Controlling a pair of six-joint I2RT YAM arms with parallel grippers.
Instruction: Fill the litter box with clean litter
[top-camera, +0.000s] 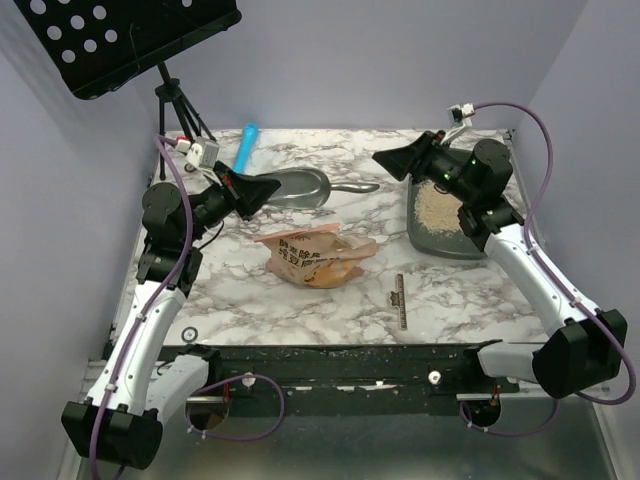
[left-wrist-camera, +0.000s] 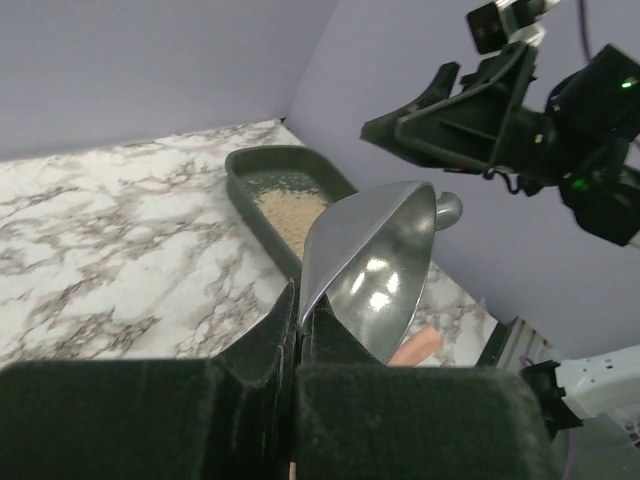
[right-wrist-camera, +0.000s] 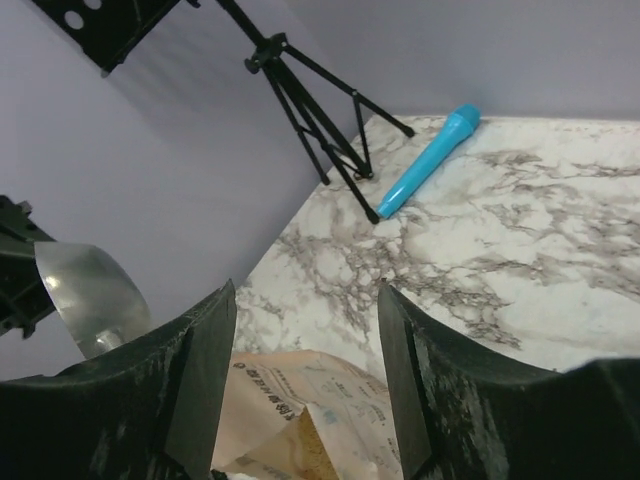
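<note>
Next, I move my right gripper to the middle of the handle (top-camera: 356, 187) of the silver metal scoop and close it there.
The dark grey-green litter box (top-camera: 472, 248) lies at the table's right, with pale beige clean litter (top-camera: 435, 208) spread in it. The left wrist view shows the litter box (left-wrist-camera: 243, 178) and its clean litter (left-wrist-camera: 290, 212) beyond the scoop. My left gripper (top-camera: 268, 190) is shut on the rim of the silver metal scoop (top-camera: 300, 187), held above the table's back left; the scoop (left-wrist-camera: 378, 262) looks empty above my left gripper (left-wrist-camera: 297, 300). My right gripper (top-camera: 386, 161) hovers open by the box's far end. The right gripper (right-wrist-camera: 305, 290) has nothing between its fingers.
An orange-pink printed bag (top-camera: 315, 255) lies crumpled mid-table, also below my right fingers as the bag (right-wrist-camera: 310, 410). A blue stick (top-camera: 247, 145) and a music stand's tripod (top-camera: 180, 120) stand at the back left. A small ruler-like strip (top-camera: 400, 300) lies near the front.
</note>
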